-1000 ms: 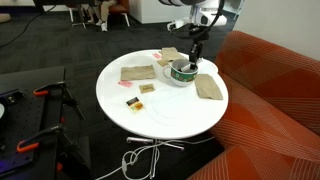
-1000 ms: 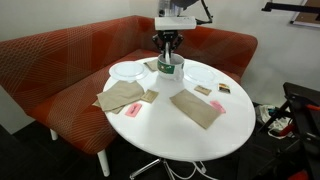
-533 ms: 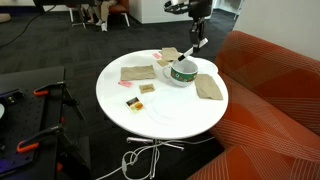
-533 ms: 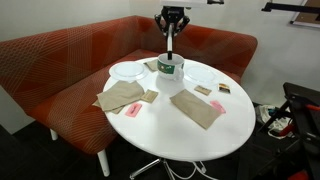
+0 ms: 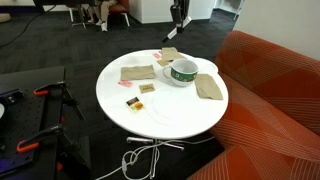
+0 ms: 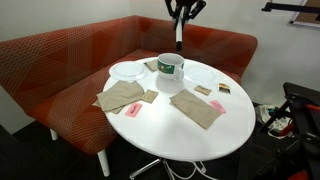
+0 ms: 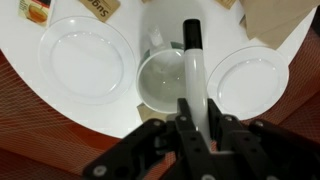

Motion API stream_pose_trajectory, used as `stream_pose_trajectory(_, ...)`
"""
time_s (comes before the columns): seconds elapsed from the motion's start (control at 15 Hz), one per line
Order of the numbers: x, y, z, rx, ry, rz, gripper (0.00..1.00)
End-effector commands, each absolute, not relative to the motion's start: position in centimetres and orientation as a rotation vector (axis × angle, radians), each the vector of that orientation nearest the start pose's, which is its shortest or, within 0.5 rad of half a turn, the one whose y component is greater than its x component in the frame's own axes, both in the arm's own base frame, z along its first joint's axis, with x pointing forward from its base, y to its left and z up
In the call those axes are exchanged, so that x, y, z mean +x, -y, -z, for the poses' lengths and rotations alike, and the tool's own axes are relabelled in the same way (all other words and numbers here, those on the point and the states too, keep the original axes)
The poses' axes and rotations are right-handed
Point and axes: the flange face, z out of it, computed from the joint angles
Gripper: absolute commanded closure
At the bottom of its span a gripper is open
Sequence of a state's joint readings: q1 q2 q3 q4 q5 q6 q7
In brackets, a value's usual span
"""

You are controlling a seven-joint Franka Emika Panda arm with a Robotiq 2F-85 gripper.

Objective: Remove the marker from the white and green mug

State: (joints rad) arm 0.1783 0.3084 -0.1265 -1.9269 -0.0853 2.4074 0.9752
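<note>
Next, my gripper releases the marker on the white table, along the back edge of the napkin (image 5: 130, 65) behind the sugar packet.
The white and green mug (image 5: 182, 72) stands at the back of the round white table (image 5: 165, 115); it also shows in an exterior view (image 6: 171, 68) and, from above and empty, in the wrist view (image 7: 163, 82). My gripper (image 5: 177, 14) is high above the mug, at the top edge of both exterior views (image 6: 182, 10). It is shut on the marker (image 6: 179, 35), which hangs at a slant, clear of the mug in both exterior views (image 5: 176, 30). In the wrist view the marker (image 7: 194, 70) has a pale body and a black tip between my fingers (image 7: 197, 120).
Two white plates (image 7: 85, 60) (image 7: 248, 85) flank the mug. Brown napkins (image 6: 120, 97) (image 6: 197, 108) and small packets (image 5: 133, 101) lie on the table. A red sofa (image 6: 60, 60) curves behind the table. A cable (image 5: 140, 160) and tripod gear (image 5: 40, 110) are on the floor.
My gripper has risen and moved sideways with the marker. The marker's tip was in the mug one second ago and now hangs well above it.
</note>
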Motion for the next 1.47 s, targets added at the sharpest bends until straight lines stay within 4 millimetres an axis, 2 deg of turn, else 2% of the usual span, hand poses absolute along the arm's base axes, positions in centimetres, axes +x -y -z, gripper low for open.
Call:
stream_pose_trajectory(0.0,59.1,-6.8,-35.3,-2.846,-1.120,0.287,0.95)
stream_pose_trajectory(0.27,56.9,-11.2,-32.7,-2.871,-0.919,0.146,0.95)
stream_pose_trajectory(0.53,55.8,-13.6,-29.5,-2.885,-0.783,-0.011,0.95)
stream_pose_trajectory(0.67,55.8,-13.9,-28.2,-2.893,-0.726,-0.055,0.95)
stream_pose_trajectory(0.93,57.0,-13.3,-25.3,-2.922,-0.648,-0.117,0.95)
stream_pose_trajectory(1.4,57.9,-13.2,-20.4,-2.950,-0.558,-0.366,0.95)
